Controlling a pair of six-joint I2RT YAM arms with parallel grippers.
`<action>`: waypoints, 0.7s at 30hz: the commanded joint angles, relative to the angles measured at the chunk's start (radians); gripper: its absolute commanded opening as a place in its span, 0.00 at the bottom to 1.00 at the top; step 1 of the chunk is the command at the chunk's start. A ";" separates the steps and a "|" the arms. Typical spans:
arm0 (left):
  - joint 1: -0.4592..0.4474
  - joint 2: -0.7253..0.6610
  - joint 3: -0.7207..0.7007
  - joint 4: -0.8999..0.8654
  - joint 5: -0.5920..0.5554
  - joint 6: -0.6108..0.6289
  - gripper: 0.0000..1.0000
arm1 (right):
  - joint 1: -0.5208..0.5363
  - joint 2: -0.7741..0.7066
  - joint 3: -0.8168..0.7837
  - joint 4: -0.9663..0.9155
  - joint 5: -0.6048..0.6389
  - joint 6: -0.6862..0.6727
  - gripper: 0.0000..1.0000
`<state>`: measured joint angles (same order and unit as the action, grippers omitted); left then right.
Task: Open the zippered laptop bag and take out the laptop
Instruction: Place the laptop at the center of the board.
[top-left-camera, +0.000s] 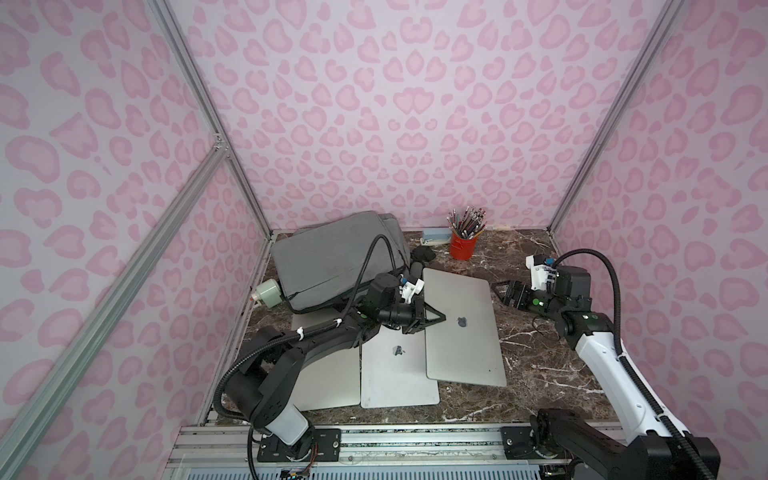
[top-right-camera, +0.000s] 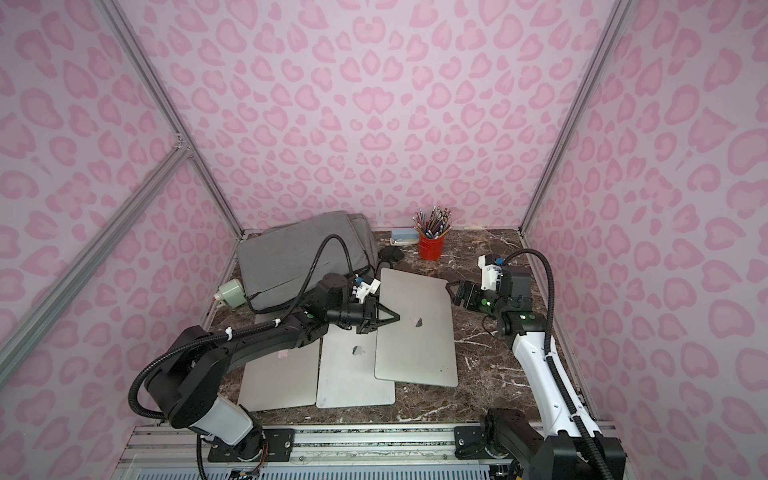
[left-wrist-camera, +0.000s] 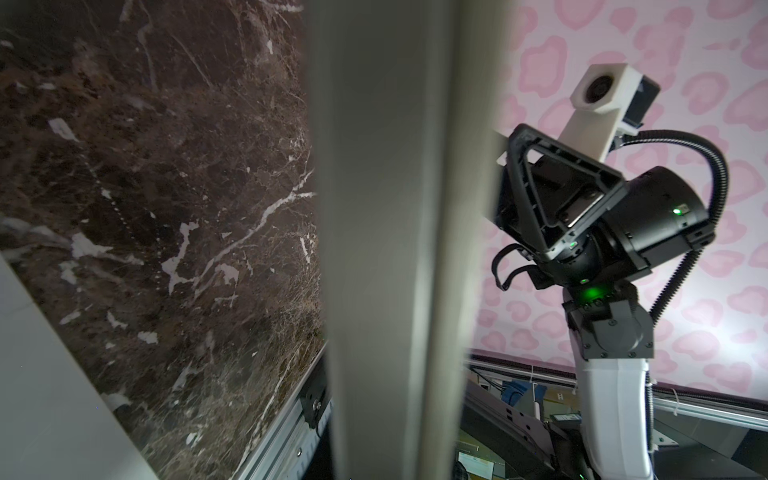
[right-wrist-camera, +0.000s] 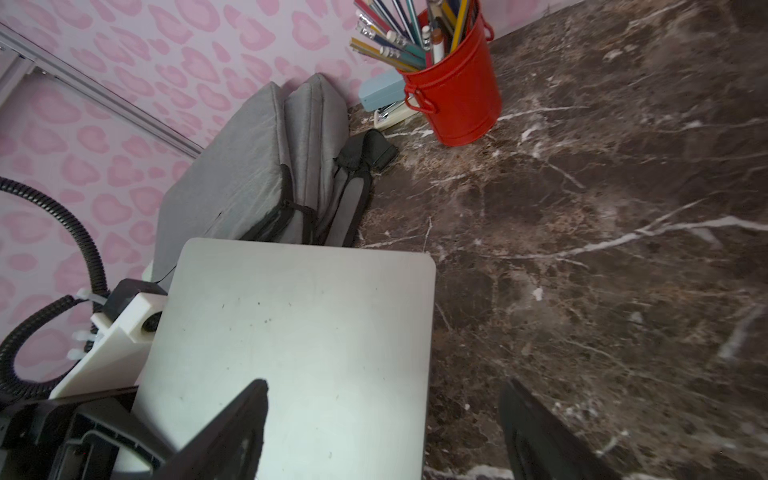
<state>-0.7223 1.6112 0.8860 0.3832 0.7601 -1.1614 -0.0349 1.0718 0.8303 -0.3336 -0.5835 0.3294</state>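
Observation:
The robot's left gripper will release the silver laptop flat on the marble table (top-left-camera: 483, 348) beside the other silver laptops.
Both top views show the grey laptop bag (top-left-camera: 332, 257) (top-right-camera: 291, 253) leaning against the back left wall. Its dark zippered end (right-wrist-camera: 286, 216) faces the table's middle. A silver laptop (top-left-camera: 461, 332) (top-right-camera: 415, 328) is held above the table outside the bag, its left part over another laptop. My left gripper (top-left-camera: 434, 318) (top-right-camera: 390, 318) is shut on that laptop's left edge, which fills the left wrist view as a grey band (left-wrist-camera: 386, 249). My right gripper (top-left-camera: 505, 291) (right-wrist-camera: 382, 432) stands open at the laptop's right edge, one finger (right-wrist-camera: 232, 428) over the lid (right-wrist-camera: 299, 332) and the other over bare table.
Two more silver laptops (top-left-camera: 395, 370) (top-left-camera: 328, 378) lie flat at the front left, partly under my left arm. A red cup of pencils (top-left-camera: 462, 245) and a blue stapler (top-left-camera: 436, 237) stand at the back. A pale green jar (top-left-camera: 268, 293) sits by the left wall, a black pouch (top-left-camera: 422, 254) beside the bag.

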 joint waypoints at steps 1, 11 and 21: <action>-0.043 0.035 0.000 0.256 -0.094 -0.029 0.02 | 0.000 0.013 0.015 -0.008 0.051 -0.050 0.88; -0.151 0.223 0.053 0.366 -0.217 -0.087 0.02 | 0.000 0.012 -0.038 0.050 -0.018 -0.022 0.90; -0.190 0.383 0.131 0.409 -0.210 -0.128 0.02 | -0.002 0.007 -0.110 0.113 -0.051 0.005 0.90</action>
<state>-0.9100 1.9846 0.9936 0.6189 0.5175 -1.2900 -0.0360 1.0805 0.7303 -0.2649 -0.6197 0.3233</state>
